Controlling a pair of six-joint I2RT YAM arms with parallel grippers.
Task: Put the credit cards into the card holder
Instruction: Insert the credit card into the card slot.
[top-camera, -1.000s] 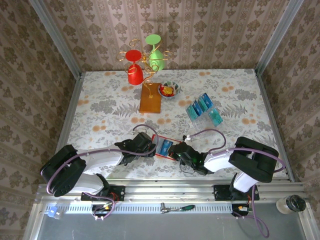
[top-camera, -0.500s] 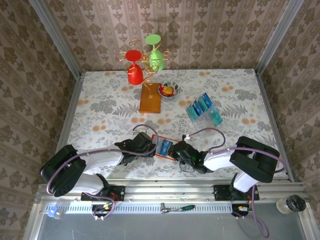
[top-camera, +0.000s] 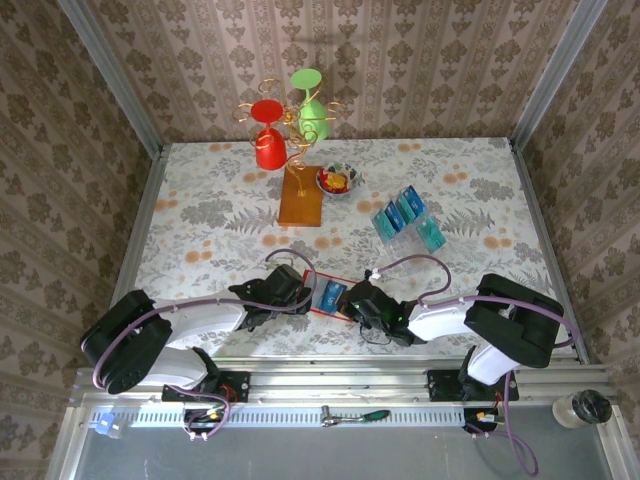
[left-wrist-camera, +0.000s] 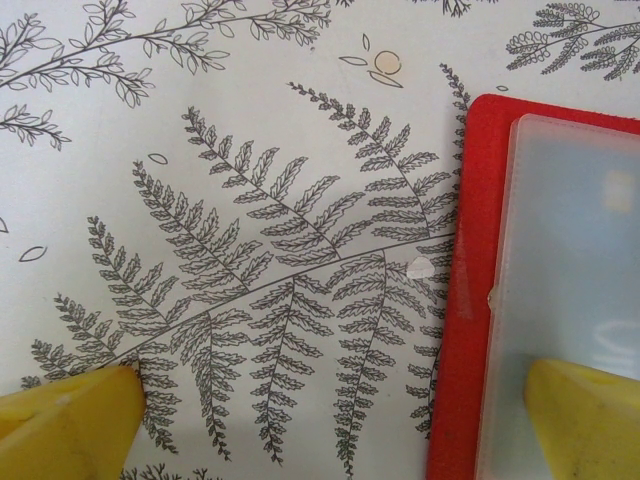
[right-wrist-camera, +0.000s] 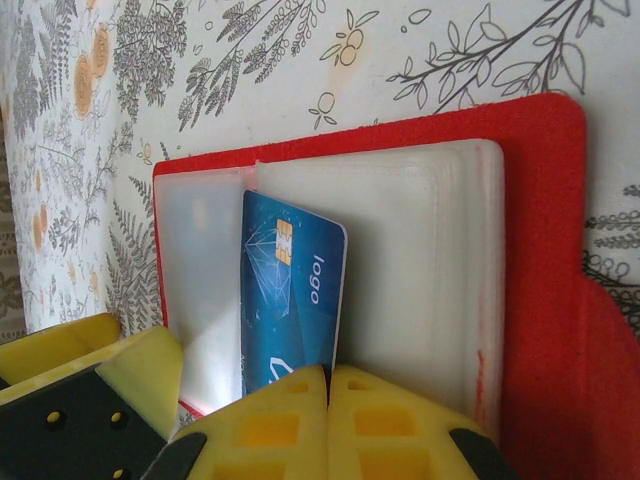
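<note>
I should let go of the blue credit card with my right gripper in the clear sleeve (top-camera: 319, 293) (right-wrist-camera: 252, 310) beside my left gripper, near the holder's fold.
The red card holder (top-camera: 322, 306) lies open near the table's front edge, its clear sleeves (right-wrist-camera: 420, 260) facing up. A blue credit card (right-wrist-camera: 290, 290) with a chip stands partly inside one sleeve. My right gripper (right-wrist-camera: 328, 375) is shut on that card's near end, at the holder's right side (top-camera: 354, 300). My left gripper (left-wrist-camera: 330, 400) is open at the holder's left edge (top-camera: 300, 296). One of its yellow fingers (left-wrist-camera: 585, 415) rests on the clear sleeve (left-wrist-camera: 570, 250), the other on the tablecloth. More credit cards (top-camera: 405, 212) stand in a clear rack at the right.
A wire cup tree on an orange base (top-camera: 300, 195) carries a red cup (top-camera: 269, 148) and a green cup (top-camera: 311, 118) at the back. A small bowl (top-camera: 337, 180) of sweets sits beside it. Patterned walls close three sides.
My right gripper has stayed in place at the holder with the card. The left arm has stayed put.
</note>
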